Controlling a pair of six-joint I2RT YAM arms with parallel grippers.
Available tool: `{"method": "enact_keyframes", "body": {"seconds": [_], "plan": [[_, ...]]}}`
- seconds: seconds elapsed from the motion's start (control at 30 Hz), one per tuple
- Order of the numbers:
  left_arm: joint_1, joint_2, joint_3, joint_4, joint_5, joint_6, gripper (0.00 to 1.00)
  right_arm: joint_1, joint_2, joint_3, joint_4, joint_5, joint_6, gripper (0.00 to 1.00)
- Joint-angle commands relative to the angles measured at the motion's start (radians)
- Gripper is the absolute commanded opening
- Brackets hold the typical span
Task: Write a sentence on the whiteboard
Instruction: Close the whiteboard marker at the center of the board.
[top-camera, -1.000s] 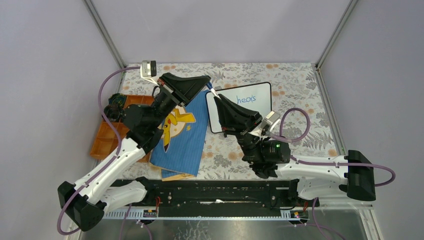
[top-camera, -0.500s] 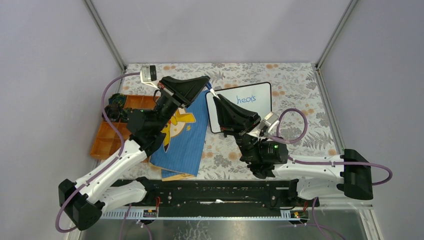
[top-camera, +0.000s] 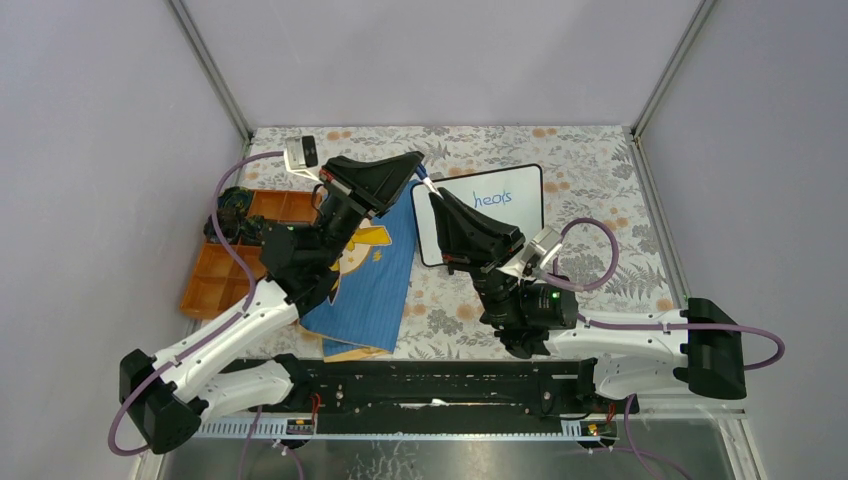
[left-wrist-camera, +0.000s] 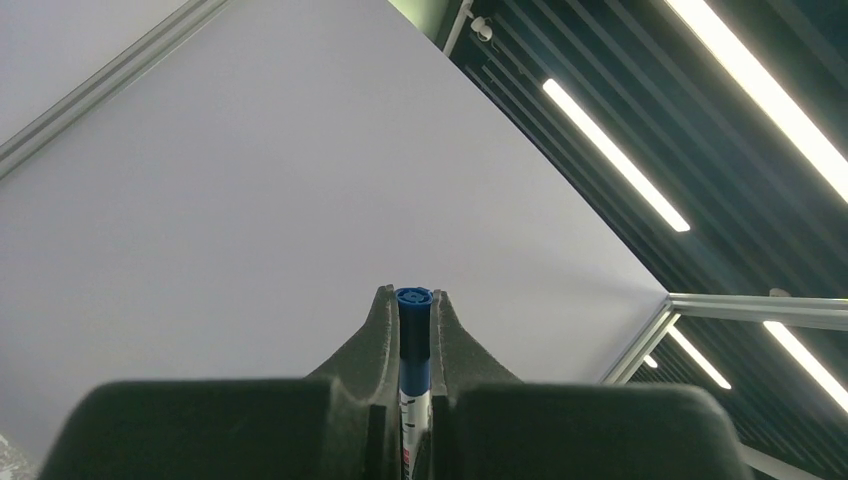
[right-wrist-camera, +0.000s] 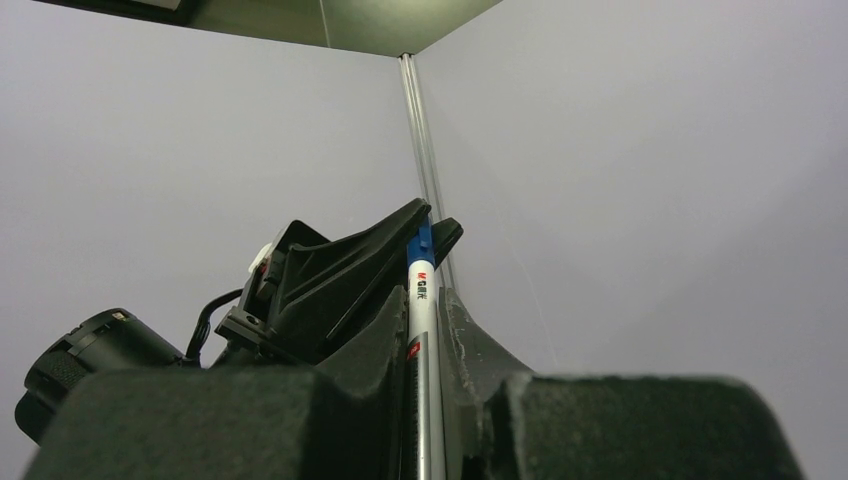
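My left gripper needs to open and grip nearer the marker's white body (right-wrist-camera: 421, 262) before my right gripper opens, as it now pinches the marker's blue cap near the cap's tip.
The whiteboard (top-camera: 527, 218) lies on the table at the back centre, with the blue word "heals" (top-camera: 492, 198) of the sentence showing on it. My right arm covers its lower left part. Above the board's left edge a blue-capped marker (top-camera: 424, 183) hangs between both grippers. The left gripper (top-camera: 414, 166) is shut on the marker's blue cap (left-wrist-camera: 414, 318). In its wrist view the left gripper (left-wrist-camera: 414, 298) points up at the wall. My right gripper (top-camera: 435, 197) is shut on the white and silver barrel (right-wrist-camera: 420, 300). The right gripper (right-wrist-camera: 424, 308) faces the left gripper (right-wrist-camera: 345, 270).
A blue folded cloth (top-camera: 372, 270) with a yellow figure lies left of the board, under my left arm. An orange compartment tray (top-camera: 210, 278) stands at the left edge, with a dark object (top-camera: 232, 203) at its far end. Grey enclosure walls surround the floral table (top-camera: 600, 180).
My left arm's elbow and wrist have swung slightly to the right while both grippers have stayed on the marker. The board has not moved.
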Motion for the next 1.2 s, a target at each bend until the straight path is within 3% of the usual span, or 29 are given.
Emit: {"method": "enact_keyframes", "body": {"seconds": [0.0, 0.2, 0.23, 0.47, 0.53, 0.63, 0.83, 1.03, 1.17], "plan": [[-0.082, 0.031, -0.043, -0.073, 0.215, 0.034, 0.00, -0.013, 0.017, 0.078, 0.005, 0.022, -0.025, 0.00], [-0.082, -0.010, -0.022, -0.172, 0.148, 0.086, 0.00, -0.013, -0.002, 0.060, -0.009, 0.011, -0.030, 0.00], [-0.082, -0.016, -0.014, -0.199, 0.132, 0.094, 0.04, -0.013, -0.007, 0.056, -0.019, 0.010, -0.031, 0.00], [-0.081, -0.041, 0.011, -0.240, 0.078, 0.129, 0.64, -0.013, -0.034, 0.030, -0.051, 0.000, -0.023, 0.00], [-0.080, -0.047, 0.030, -0.267, 0.064, 0.150, 0.76, -0.013, -0.044, 0.026, -0.066, -0.002, -0.014, 0.00], [-0.080, -0.060, 0.041, -0.286, 0.046, 0.174, 0.85, -0.013, -0.063, 0.021, -0.093, -0.011, -0.002, 0.00], [-0.069, -0.109, 0.025, -0.313, -0.030, 0.200, 0.84, -0.013, -0.104, -0.005, -0.148, -0.032, 0.045, 0.00], [-0.040, -0.126, 0.015, -0.278, -0.004, 0.196, 0.58, -0.013, -0.135, -0.027, -0.184, -0.045, 0.090, 0.00], [-0.038, -0.113, 0.020, -0.264, 0.028, 0.192, 0.55, -0.013, -0.135, -0.028, -0.191, -0.048, 0.096, 0.00]]}}
